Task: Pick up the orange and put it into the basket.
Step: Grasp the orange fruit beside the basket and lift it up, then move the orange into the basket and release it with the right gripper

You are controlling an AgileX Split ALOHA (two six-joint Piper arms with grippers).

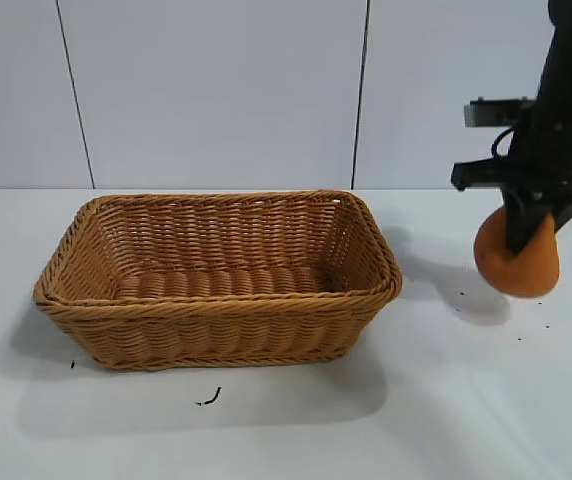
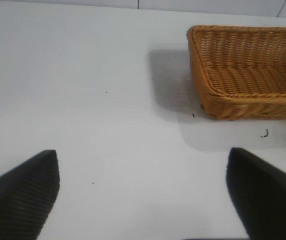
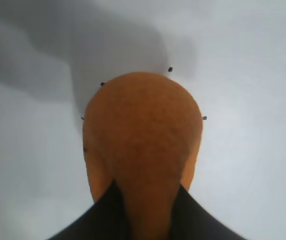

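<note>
The robot's right gripper will release the orange on the basket's bottom behind the middle of its front rim (image 1: 218, 277).
My right gripper (image 1: 526, 240) is shut on the orange (image 1: 516, 262), a matte, lumpy fruit, and holds it off the white table, to the right of the basket. In the right wrist view the orange (image 3: 143, 140) fills the middle, squeezed between my two black fingers (image 3: 105, 215). The tan wicker basket (image 1: 96, 312) stands left of centre and holds nothing; it also shows in the left wrist view (image 2: 223, 102). My left gripper (image 2: 143, 172) is open and empty above bare table, away from the basket, and is out of the exterior view.
The white table (image 1: 466, 400) carries a few small dark specks, one (image 1: 209, 398) in front of the basket. A pale panelled wall (image 1: 216, 90) stands behind. The orange's shadow (image 1: 481, 300) lies on the table beneath it.
</note>
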